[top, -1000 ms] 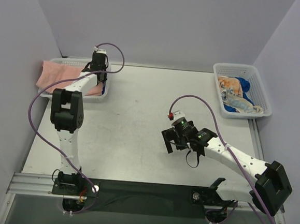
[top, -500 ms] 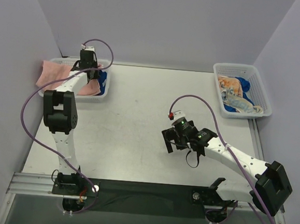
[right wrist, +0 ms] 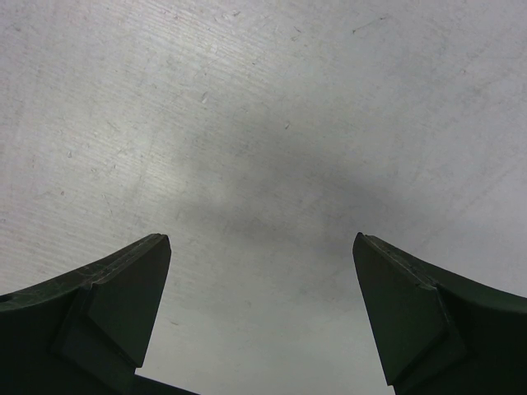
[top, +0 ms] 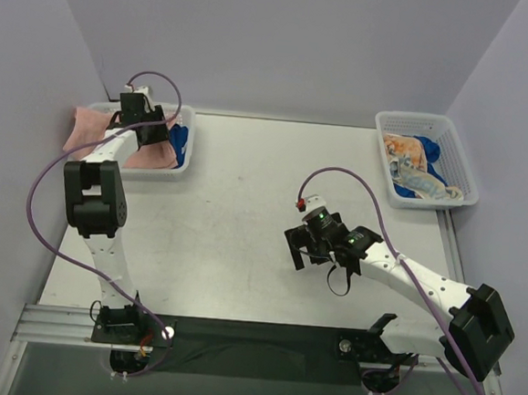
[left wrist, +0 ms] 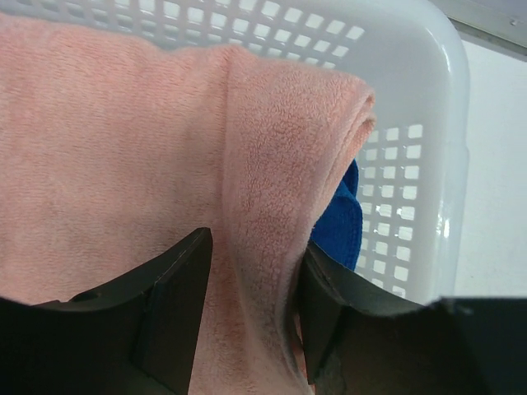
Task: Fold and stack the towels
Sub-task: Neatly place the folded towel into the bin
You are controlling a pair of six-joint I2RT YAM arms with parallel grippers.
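Note:
My left gripper should grab the raised pink fold (left wrist: 268, 214) and pull it across, because the pink towel hangs over one rim of the basket and leaves the blue towel uncovered.
The salmon-pink towel (top: 91, 129) lies in the left white mesh basket (top: 186, 114) and hangs over its left rim. My left gripper (top: 150, 134) is inside that basket, part open around a raised fold of the pink towel (left wrist: 107, 140); the left gripper (left wrist: 255, 247) has a jaw on each side of the fold. A royal-blue towel (top: 179, 140) shows under the pink one at the basket's right end, also in the left wrist view (left wrist: 339, 222). My right gripper (top: 301, 253) hangs open and empty over bare table, as the right wrist view (right wrist: 259, 247) shows.
A second white mesh basket (top: 425, 121) stands at the far right, holding a white towel with orange and blue print (top: 413, 168) and another blue cloth (top: 430, 148). The left basket's wall (left wrist: 428, 123) is close on the right of my left fingers.
My left gripper has moved left across the basket with the pink towel in it, uncovering the blue towel at the basket's right end. The right arm has not moved.

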